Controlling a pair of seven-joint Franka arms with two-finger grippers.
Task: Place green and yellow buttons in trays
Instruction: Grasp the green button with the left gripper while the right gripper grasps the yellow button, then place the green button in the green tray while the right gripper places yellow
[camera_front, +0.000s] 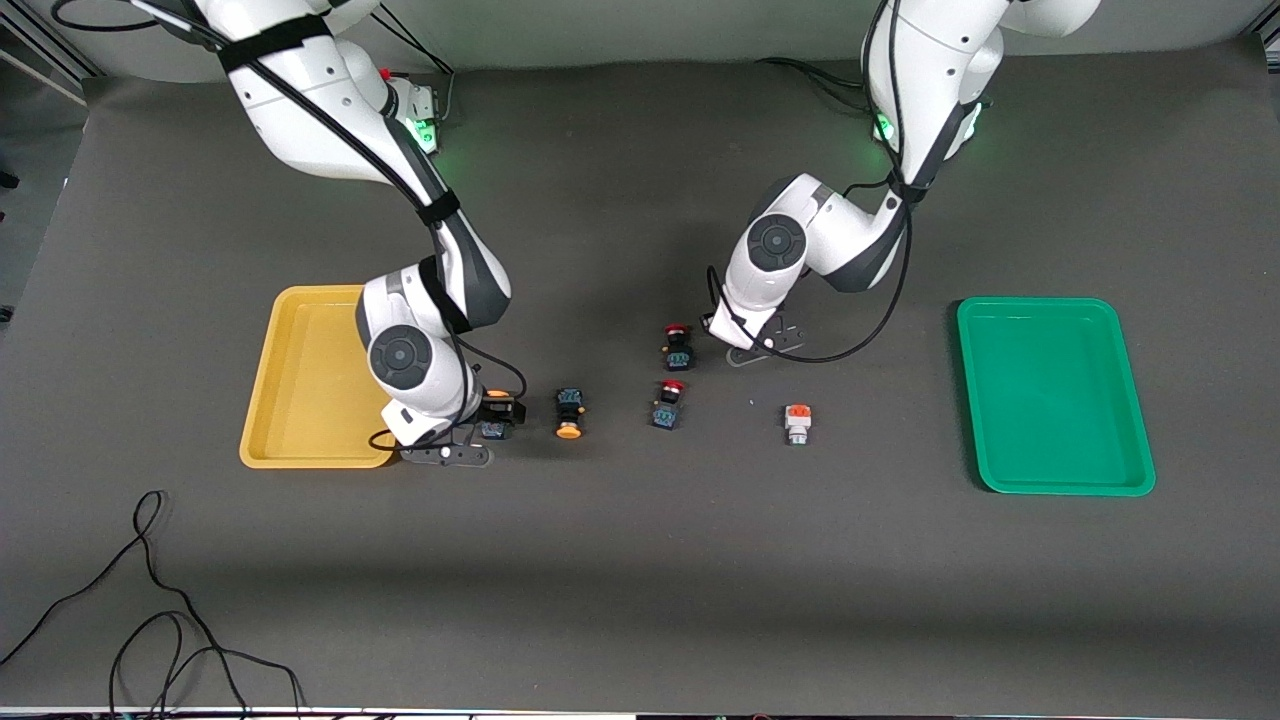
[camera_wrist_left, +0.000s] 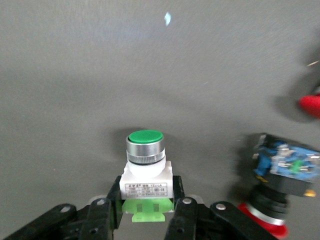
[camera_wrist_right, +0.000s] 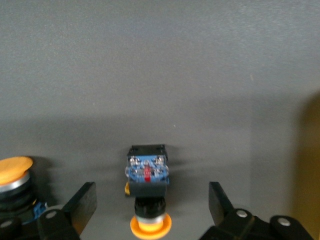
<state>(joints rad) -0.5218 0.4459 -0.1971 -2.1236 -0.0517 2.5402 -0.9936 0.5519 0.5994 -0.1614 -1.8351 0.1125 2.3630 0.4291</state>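
The robot's left gripper should release the green button inside the green tray (camera_front: 1023, 419), toward the edge that faces the orange-ended button. The green button is now low over the table's middle.
My left gripper (camera_front: 745, 342) is low over the middle of the table. It is shut (camera_wrist_left: 146, 196) on a green button (camera_wrist_left: 145, 160) with a round green cap and white body; in the front view the hand hides it. My right gripper (camera_front: 494, 415) is open beside the yellow tray (camera_front: 300, 400). Its fingers (camera_wrist_right: 82, 205) stand either side of a yellow button (camera_wrist_right: 148, 192) lying on the table, not touching it. A second yellow button (camera_front: 569, 412) lies just beside it (camera_wrist_right: 14, 182). The green tray (camera_front: 1050, 400) stands at the left arm's end.
Two red-capped dark buttons (camera_front: 677, 345) (camera_front: 668, 402) lie beside the left gripper; both also show in the left wrist view (camera_wrist_left: 280, 172). A white-bodied button with an orange end (camera_front: 797, 423) lies nearer the front camera. Loose black cable (camera_front: 150, 600) lies near the front edge.
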